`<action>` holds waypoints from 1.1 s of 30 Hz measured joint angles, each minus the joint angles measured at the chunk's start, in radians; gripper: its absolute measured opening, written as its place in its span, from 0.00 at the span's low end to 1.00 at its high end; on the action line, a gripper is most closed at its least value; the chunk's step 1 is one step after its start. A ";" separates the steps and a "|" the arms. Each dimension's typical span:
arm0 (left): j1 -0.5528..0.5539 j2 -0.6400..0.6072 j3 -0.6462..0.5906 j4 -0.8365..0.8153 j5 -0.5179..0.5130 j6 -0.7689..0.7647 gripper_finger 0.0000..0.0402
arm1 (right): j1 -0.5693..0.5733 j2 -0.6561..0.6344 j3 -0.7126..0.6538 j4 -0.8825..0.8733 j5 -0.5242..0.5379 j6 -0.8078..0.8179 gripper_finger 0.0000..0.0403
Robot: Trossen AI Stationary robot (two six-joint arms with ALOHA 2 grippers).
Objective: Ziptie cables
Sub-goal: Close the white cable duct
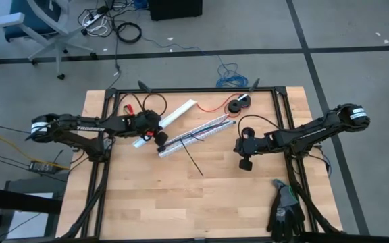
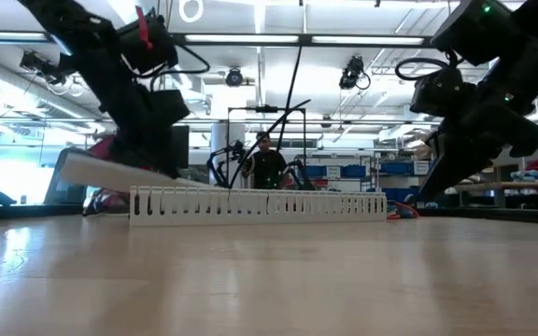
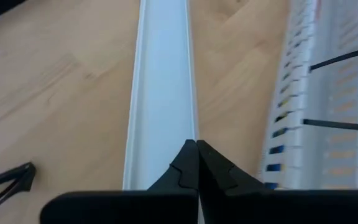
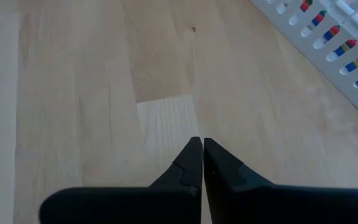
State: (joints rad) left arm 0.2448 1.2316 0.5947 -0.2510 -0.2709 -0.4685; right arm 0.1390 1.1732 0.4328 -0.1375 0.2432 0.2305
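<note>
My left gripper will open its fingers, empty by then, above the white duct cover, once the cover has dropped from them and lies on the wood (image 1: 169, 129) close beside the slotted cable duct and along it.
A white slotted cable duct (image 1: 198, 135) lies slantwise mid-table. The cables (image 4: 353, 62) lie inside it, showing as coloured wires through its slots. Thin black zip ties (image 3: 340, 59) stick out of the duct, and one (image 1: 194, 162) juts up over the wood beside it. A long white duct cover (image 1: 174, 118) lies on the duct's left side. My left gripper (image 1: 157, 135) is shut on the cover's near-left end. My right gripper (image 1: 245, 162) hangs shut over bare wood to the right of the duct, with nothing in it. My left gripper pinches the thin raised side edge of the white cover (image 3: 191, 134) between its two fingers, near the cover's near-left end. The fingers slant down from the table's left and point along the cover. In the low view that end (image 2: 92, 163) is raised and the cover slopes down behind the duct.
A black spool with a thin red wire (image 1: 238, 104) sits at the far edge. A dark glove (image 1: 286, 209) lies at the near right corner. Black frame rails (image 1: 279, 108) border the table. A person (image 2: 267, 163) stands far off in the room.
</note>
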 joint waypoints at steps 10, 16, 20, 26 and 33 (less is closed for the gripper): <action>-0.138 0.001 0.112 -0.017 -0.020 0.014 0.00 | -0.025 0.000 0.000 0.002 0.078 -0.040 0.00; -0.265 0.000 0.161 -0.014 -0.094 -0.012 0.00 | -0.073 0.000 0.000 0.001 0.103 -0.087 0.01; -0.351 0.008 0.180 -0.015 -0.158 -0.038 0.00 | -0.105 0.000 0.000 0.003 0.104 -0.110 0.01; -0.403 0.008 0.183 -0.072 -0.277 -0.045 0.00 | -0.135 0.000 0.000 0.008 0.091 -0.120 0.00; -0.335 0.021 0.181 -0.166 -0.283 -0.100 0.00 | -0.135 0.000 0.000 0.008 0.020 -0.081 0.01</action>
State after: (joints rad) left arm -0.0898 1.2526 0.7762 -0.4175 -0.5540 -0.5685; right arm 0.0044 1.1732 0.4328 -0.1295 0.2633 0.1496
